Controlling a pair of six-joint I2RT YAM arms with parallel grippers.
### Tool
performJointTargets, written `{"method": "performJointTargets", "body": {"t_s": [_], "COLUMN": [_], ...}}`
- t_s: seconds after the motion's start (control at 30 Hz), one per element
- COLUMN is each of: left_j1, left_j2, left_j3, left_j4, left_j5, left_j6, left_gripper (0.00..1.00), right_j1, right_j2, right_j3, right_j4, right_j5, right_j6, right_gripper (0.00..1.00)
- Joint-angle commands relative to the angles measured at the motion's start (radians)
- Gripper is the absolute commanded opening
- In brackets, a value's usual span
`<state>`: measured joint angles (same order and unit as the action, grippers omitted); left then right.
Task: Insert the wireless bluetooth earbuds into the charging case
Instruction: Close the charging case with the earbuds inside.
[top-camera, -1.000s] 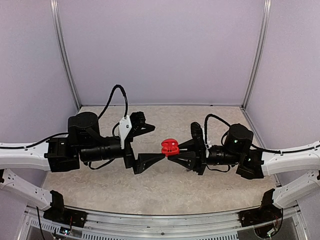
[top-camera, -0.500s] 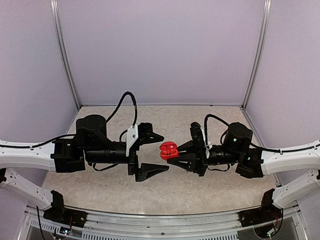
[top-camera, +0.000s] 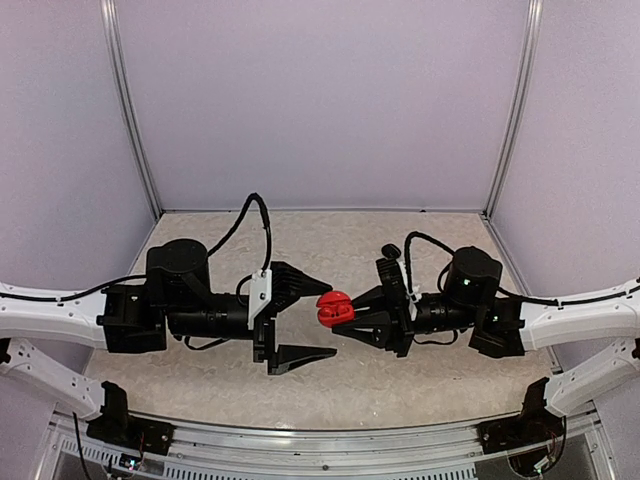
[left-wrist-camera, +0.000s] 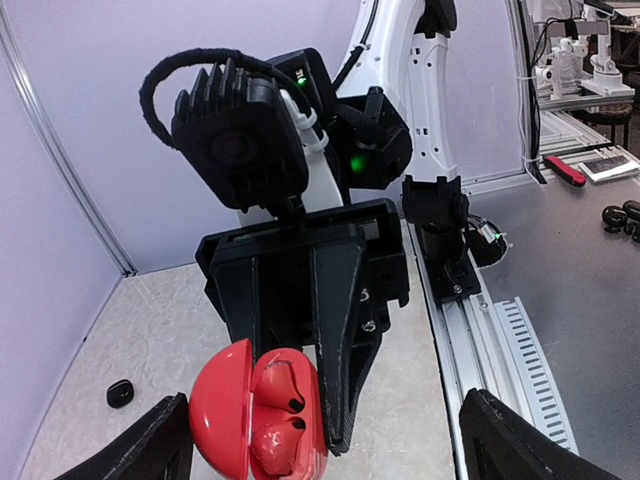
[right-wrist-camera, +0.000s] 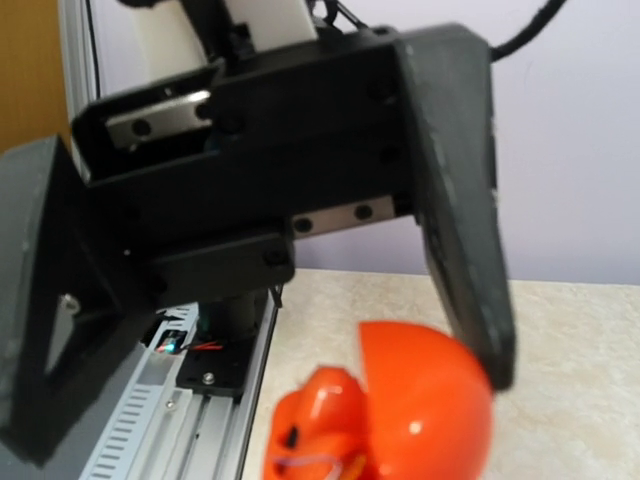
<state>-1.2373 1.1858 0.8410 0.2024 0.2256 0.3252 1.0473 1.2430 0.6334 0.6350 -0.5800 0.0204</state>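
I should set the red charging case, still hanging above the table's middle, down with my right gripper on the speckled table just before the round black piece (top-camera: 389, 269).
A red charging case (top-camera: 335, 308) hangs above the table's middle with my right gripper (top-camera: 341, 312) shut on it. In the left wrist view the case (left-wrist-camera: 225, 420) has its lid swung open, and two red earbuds (left-wrist-camera: 278, 388) sit in its wells. One right finger (left-wrist-camera: 345, 330) presses the case's side; the other reaches behind it, with only its tip hidden. My left gripper (top-camera: 318, 318) faces the case and is open, with its fingertips (left-wrist-camera: 168, 435) spread wide on either side. In the right wrist view a left finger (right-wrist-camera: 465, 230) ends just beside the lid (right-wrist-camera: 430, 400).
A small black piece (left-wrist-camera: 119, 392) lies on the speckled table (top-camera: 330, 385) near the back wall. The metal rail (left-wrist-camera: 500, 340) with the arm bases runs along the near edge. Pale walls enclose the table on three sides.
My left gripper swung round, so its fingers now straddle the case instead of one tip touching it. The right gripper carried the case slightly left and nearer.
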Motion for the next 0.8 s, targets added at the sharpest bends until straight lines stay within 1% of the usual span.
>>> {"method": "performJointTargets", "body": {"t_s": [0.0, 0.3, 0.43, 0.53, 0.6, 0.63, 0.77], "left_j1": [-0.031, -0.053, -0.053, -0.053, -0.051, -0.048, -0.019], "left_j2": [-0.015, 0.003, -0.003, -0.021, -0.034, -0.04, -0.072], "left_j3": [-0.015, -0.008, -0.018, -0.042, -0.063, -0.072, -0.108], "left_j4": [0.005, -0.033, -0.003, 0.05, 0.1, 0.124, 0.208], "left_j5": [0.044, 0.026, 0.002, -0.057, -0.117, -0.151, -0.267], "left_j6": [0.056, 0.094, 0.09, 0.075, 0.049, 0.034, -0.048], "left_gripper": [0.9, 0.87, 0.88, 0.92, 0.98, 0.99, 0.99], "right_j1": [0.001, -0.005, -0.01, -0.019, -0.029, -0.035, -0.078], "right_j2": [0.009, 0.007, 0.007, 0.006, 0.003, -0.001, -0.021], "right_j3": [0.017, 0.014, 0.011, 0.006, 0.006, 0.006, 0.008], "right_j4": [0.029, 0.038, 0.037, 0.038, 0.035, 0.029, -0.004], "right_j5": [0.024, 0.023, 0.023, 0.027, 0.047, 0.058, 0.096], "right_j6": [0.024, 0.033, 0.037, 0.053, 0.065, 0.073, 0.11], "right_gripper": [0.0, 0.0, 0.0, 0.0, 0.0, 0.0, 0.0]}}
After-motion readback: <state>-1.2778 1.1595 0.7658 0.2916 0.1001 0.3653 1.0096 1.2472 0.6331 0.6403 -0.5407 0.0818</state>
